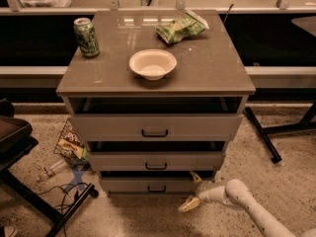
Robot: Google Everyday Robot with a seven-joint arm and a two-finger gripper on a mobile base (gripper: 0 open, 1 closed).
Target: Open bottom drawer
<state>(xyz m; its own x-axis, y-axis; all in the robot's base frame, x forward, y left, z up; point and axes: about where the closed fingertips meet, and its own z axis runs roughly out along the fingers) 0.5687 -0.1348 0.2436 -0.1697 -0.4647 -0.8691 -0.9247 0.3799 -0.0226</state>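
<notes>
The bottom drawer's black handle is next, and my gripper needs to move to it and close at the handle's end (165,189) nearest my arm.
The bottom drawer (128,184) is the lowest and narrowest of three grey drawer fronts, with a small black bar handle (156,188). It stands out a little from the cabinet, with a dark gap above it. My gripper (193,191) is at the drawer's right end, low near the floor, on a white arm coming in from the lower right. Its two fingers are spread apart, one (196,177) up by the drawer's right corner and one (188,205) down toward the floor. It holds nothing.
The middle drawer (156,160) and top drawer (155,127) sit above. On the cabinet top stand a green can (86,37), a white bowl (152,63) and a green snack bag (180,29). Litter and cables (69,152) lie on the floor at left. A dark table leg (261,134) stands at right.
</notes>
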